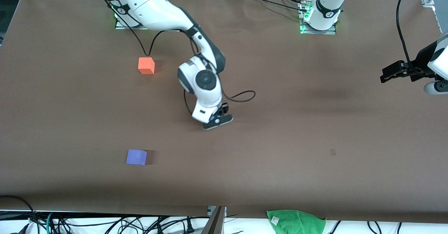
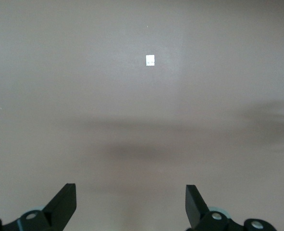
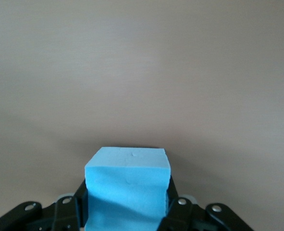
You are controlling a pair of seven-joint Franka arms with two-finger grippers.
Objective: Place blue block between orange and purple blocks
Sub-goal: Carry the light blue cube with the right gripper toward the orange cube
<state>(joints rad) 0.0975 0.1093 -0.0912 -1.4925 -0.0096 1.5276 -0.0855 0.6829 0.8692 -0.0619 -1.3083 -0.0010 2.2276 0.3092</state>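
Note:
Next, I set the blue block on bare tabletop with my right gripper, halfway from the orange block to the purple block (image 1: pixel 144 110).
My right gripper (image 1: pixel 217 120) is low over the middle of the table and shut on the sky-blue block (image 3: pixel 128 185), which fills the space between its fingers in the right wrist view. The hand hides the block in the front view. The orange block (image 1: pixel 146 66) sits on the table toward the right arm's base. The purple block (image 1: pixel 136 157) sits nearer the front camera, roughly in line with the orange one. The gripper is beside the gap between them, toward the left arm's end. My left gripper (image 1: pixel 386 75) waits open and empty at the left arm's end of the table, also seen in its wrist view (image 2: pixel 130 204).
A green cloth (image 1: pixel 295 221) lies at the table's front edge. A black cable loop (image 1: pixel 241 97) hangs beside the right wrist. A small pale tag (image 2: pixel 150 60) lies on the brown tabletop (image 1: pixel 315 122) under the left gripper's view.

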